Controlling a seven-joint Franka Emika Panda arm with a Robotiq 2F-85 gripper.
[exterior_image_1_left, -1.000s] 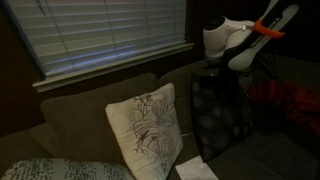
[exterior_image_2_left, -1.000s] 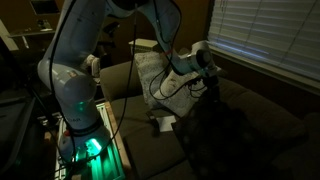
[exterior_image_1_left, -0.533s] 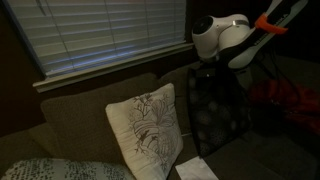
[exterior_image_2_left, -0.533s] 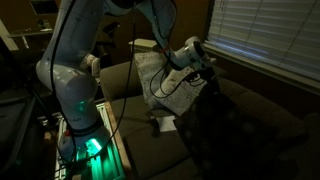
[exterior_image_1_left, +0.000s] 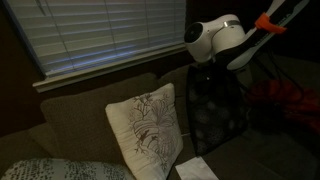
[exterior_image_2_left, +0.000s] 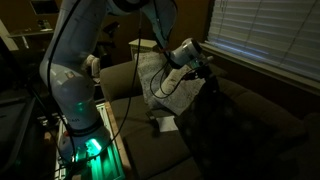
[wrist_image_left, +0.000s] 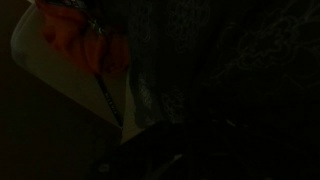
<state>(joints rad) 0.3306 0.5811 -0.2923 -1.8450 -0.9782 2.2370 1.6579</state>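
The robot's gripper needs to release the dark patterned cushion, still hanging above the couch seat, against the back of the couch, beside the white cushion (exterior_image_1_left: 213, 122) with the branch print.
A dark patterned cushion (exterior_image_1_left: 215, 112) hangs upright from my gripper (exterior_image_1_left: 206, 70) above the couch seat. It also shows in an exterior view (exterior_image_2_left: 215, 120) as a dark mass below the gripper (exterior_image_2_left: 205, 73). The gripper looks shut on the dark cushion's top edge. A white cushion with a branch print (exterior_image_1_left: 146, 130) leans on the couch back beside the dark cushion; the white cushion also shows in an exterior view (exterior_image_2_left: 170, 88). The wrist view is very dark: the dark patterned cushion (wrist_image_left: 230, 60) fills it, the jaws are hidden, and a pale cushion corner (wrist_image_left: 50, 60) is at upper left.
A brown couch (exterior_image_1_left: 80, 112) stands under window blinds (exterior_image_1_left: 100, 35). White paper (exterior_image_1_left: 197, 168) lies on the seat, also seen in an exterior view (exterior_image_2_left: 165, 123). A light patterned cushion (exterior_image_1_left: 60, 170) is at the lower left. A red object (exterior_image_1_left: 285, 100) lies at the right. The arm's base (exterior_image_2_left: 75, 100) stands beside the couch.
The gripper has moved sideways toward the white cushion, carrying the hanging dark cushion with it. The white cushion and paper have not moved.
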